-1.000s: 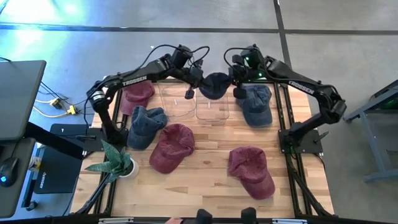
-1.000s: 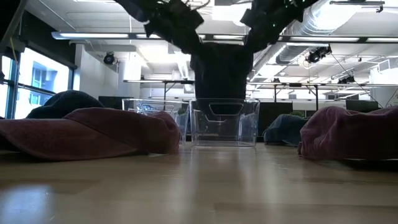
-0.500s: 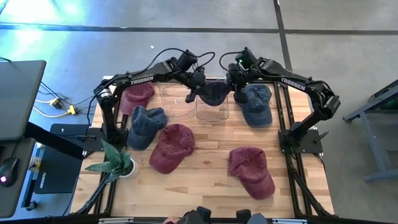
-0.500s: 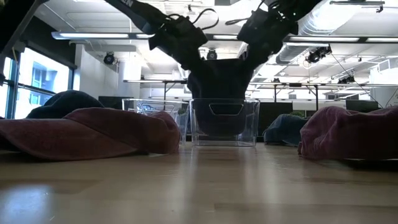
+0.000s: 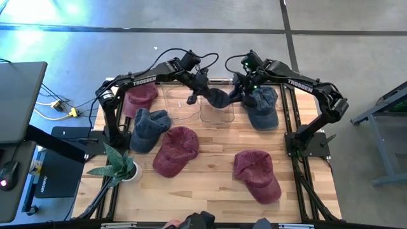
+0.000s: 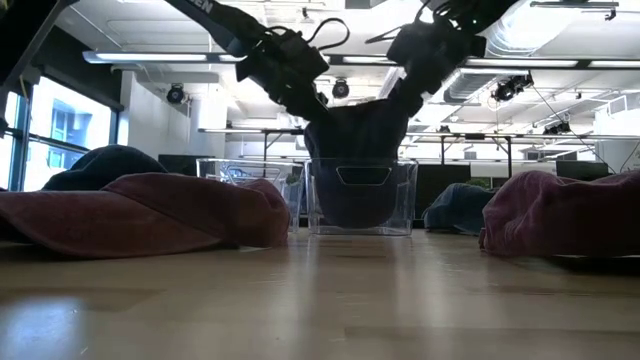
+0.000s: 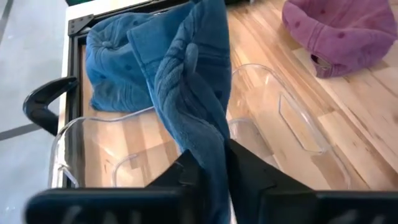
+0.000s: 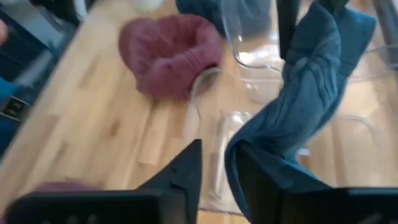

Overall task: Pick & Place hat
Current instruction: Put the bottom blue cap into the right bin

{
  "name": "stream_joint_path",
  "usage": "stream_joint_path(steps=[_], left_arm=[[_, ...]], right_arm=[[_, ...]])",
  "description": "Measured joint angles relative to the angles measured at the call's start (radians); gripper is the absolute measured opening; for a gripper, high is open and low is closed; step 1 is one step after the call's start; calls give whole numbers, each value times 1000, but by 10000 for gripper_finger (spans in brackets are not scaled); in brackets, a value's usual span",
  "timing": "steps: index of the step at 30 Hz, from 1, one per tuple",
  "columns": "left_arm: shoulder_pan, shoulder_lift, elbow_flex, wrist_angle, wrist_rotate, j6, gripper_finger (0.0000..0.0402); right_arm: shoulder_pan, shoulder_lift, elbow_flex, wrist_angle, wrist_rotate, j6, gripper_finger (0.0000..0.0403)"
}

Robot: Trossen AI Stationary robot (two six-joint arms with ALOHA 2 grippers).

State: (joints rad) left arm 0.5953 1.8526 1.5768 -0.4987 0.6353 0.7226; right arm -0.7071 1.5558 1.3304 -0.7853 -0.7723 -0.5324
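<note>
The edge of the dark blue hat is next to my right gripper's open fingers. My right gripper will pinch the cloth (image 8: 268,132) between its fingers before my left gripper opens.
A dark blue hat (image 5: 219,98) hangs between my two grippers over a clear bin (image 5: 217,118) at the table's far middle. In the low view its lower part (image 6: 358,190) is down inside the bin's walls (image 6: 408,200). My left gripper (image 5: 205,91) is at the hat's left end and is shut on it. My right gripper (image 5: 239,94) is at the hat's right end. Its fingers stand apart in the right wrist view (image 8: 217,180), and the hat's cloth (image 8: 298,99) runs down beside one of them. My left gripper pinches a bunched fold of the hat's cloth (image 7: 210,163) between its two fingers, slanting down from the table's left side. The hat hangs from the hold in folds, its lower part inside the bin. My right gripper has the hat's edge (image 8: 244,155) lying against one finger (image 8: 258,180); the other finger (image 8: 186,177) is clear of it.
A second clear bin (image 5: 179,105) stands left of the first. More hats lie around: maroon (image 5: 141,97), blue (image 5: 149,128), maroon (image 5: 176,150), maroon (image 5: 256,173) and blue (image 5: 262,107) right of the bins. A potted plant (image 5: 121,166) stands at the near left.
Both grippers have come down toward the bin and tipped further downward. The hat's lower end was just below the bin's rim a second ago; it has sunk with them, and its lower part is now deeper inside the bin, drawn narrower between the two grippers.
</note>
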Motion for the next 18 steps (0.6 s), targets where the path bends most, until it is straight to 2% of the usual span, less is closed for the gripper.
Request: stream_joint_path(steps=[3,6,11,13,16,18], left_arm=[[0,0,0,0,5,-4,8],[0,0,0,0,5,-18,8],[0,0,0,-2,5,-20,16],[0,0,0,-1,5,-20,14],[0,0,0,-2,4,-20,10],[0,0,0,-2,3,-21,9]], right_arm=[[4,6,0,59,5,89,146],[10,31,0,133,18,193,184],[39,80,0,211,200,334,231],[47,96,0,218,250,346,238],[51,109,0,232,198,333,231],[50,112,0,237,140,333,210]])
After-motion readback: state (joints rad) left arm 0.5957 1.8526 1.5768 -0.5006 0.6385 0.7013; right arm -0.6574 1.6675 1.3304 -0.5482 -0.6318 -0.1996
